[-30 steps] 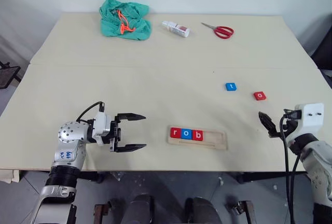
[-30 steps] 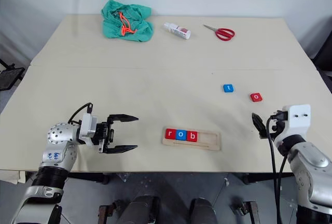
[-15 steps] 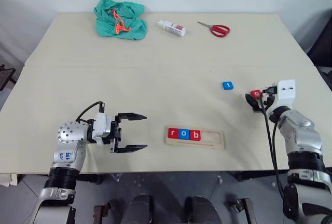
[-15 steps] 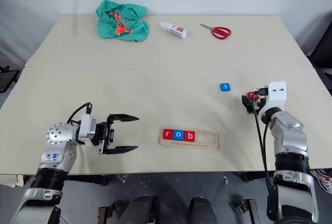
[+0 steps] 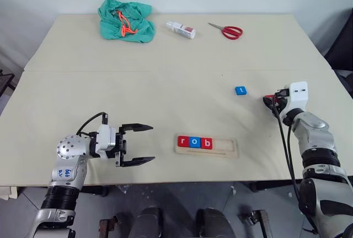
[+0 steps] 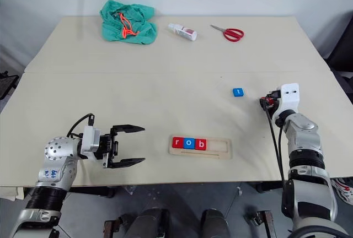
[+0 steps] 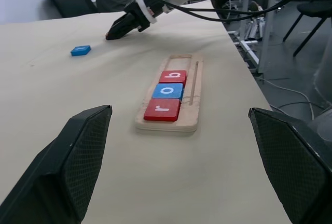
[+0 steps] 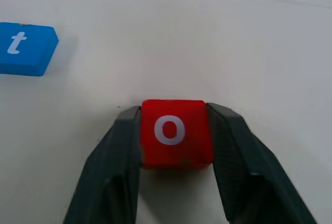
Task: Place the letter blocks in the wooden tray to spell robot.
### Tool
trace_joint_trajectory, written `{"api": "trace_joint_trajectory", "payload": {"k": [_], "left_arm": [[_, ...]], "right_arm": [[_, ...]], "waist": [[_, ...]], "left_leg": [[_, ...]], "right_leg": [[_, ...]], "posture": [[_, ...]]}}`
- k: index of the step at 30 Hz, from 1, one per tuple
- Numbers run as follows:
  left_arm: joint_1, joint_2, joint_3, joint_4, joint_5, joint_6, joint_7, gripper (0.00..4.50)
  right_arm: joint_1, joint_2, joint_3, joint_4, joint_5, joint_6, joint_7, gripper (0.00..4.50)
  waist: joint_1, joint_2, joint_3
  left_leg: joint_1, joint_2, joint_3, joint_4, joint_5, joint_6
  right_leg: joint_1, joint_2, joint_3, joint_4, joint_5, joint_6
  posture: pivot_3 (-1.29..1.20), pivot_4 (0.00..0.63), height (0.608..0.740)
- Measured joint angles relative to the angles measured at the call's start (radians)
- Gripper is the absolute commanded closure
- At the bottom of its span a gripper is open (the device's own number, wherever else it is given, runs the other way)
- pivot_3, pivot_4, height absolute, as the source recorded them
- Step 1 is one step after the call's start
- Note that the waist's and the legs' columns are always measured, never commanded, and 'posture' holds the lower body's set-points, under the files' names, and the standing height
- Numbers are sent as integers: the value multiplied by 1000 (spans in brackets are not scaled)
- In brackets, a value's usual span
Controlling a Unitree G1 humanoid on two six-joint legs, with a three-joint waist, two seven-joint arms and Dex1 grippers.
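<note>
The robot's right gripper should release the red o block on the table (image 5: 256, 146) just past the empty end of the wooden tray.
The wooden tray (image 5: 223, 149) lies near the table's front edge. Its left end holds a red r (image 5: 183, 141), a blue o (image 5: 194, 142) and a red b (image 5: 207, 143) side by side. A blue t block (image 5: 240, 90) lies loose on the table, farther back and right. Just right of it, my right gripper (image 5: 269, 101) is shut on the red o block (image 8: 175, 132), which rests on the tabletop between the two fingers. My left gripper (image 5: 148, 145) stands open and empty left of the tray, pointing toward it.
Along the far edge lie a green cloth bag (image 5: 124, 19) with an orange cord, a small white bottle (image 5: 181, 29) on its side and red-handled scissors (image 5: 227, 30). A seam (image 5: 138, 71) crosses the tabletop.
My right gripper has moved forward from the table's right front to the red o block and closed on it. The left arm has stayed put.
</note>
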Motion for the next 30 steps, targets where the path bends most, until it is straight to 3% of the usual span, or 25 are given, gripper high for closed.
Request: {"api": "trace_joint_trajectory", "payload": {"k": [5, 11, 17, 23, 30], "left_arm": [[-2, 1, 2, 0, -1, -3, -1, 0], [-16, 18, 22, 61, -1, -39, -36, 0], [-40, 6, 19, 100, -1, -57, -53, 0], [-73, -8, 9, 112, -1, -59, -63, 0], [-105, -22, 2, 140, 2, -59, -74, 0]], "right_arm": [[90, 1, -5, -152, 23, 57, -9, 3033], [450, 30, -16, -880, 199, 397, -24, 3033], [680, 112, -65, -1312, 313, 614, -145, 3033], [799, 184, -80, -1469, 337, 691, -251, 3033], [862, 225, -80, -1483, 337, 701, -311, 3033]], "waist": [[3, 0, 0], [15, 1, 0], [21, 1, 0], [19, 1, 0], [14, 1, 0]], "left_leg": [[0, 0, 0, 0, 0, 0], [-4, 0, 0, -1, 0, 0], [-3, -1, 0, 1, 0, 0], [-2, -1, 0, 0, 0, 0], [-1, -1, 2, 0, 0, 0]], "right_leg": [[0, 0, 0, 0, 0, 0], [-7, -1, 1, 4, 0, 0], [-6, 0, 1, 5, 0, 0], [-7, 0, 3, 8, 0, 0], [-7, 0, 3, 9, 0, 0]], "posture": [[0, 150, 740], [0, 150, 740], [0, 150, 740], [0, 150, 740], [0, 150, 740]]}}
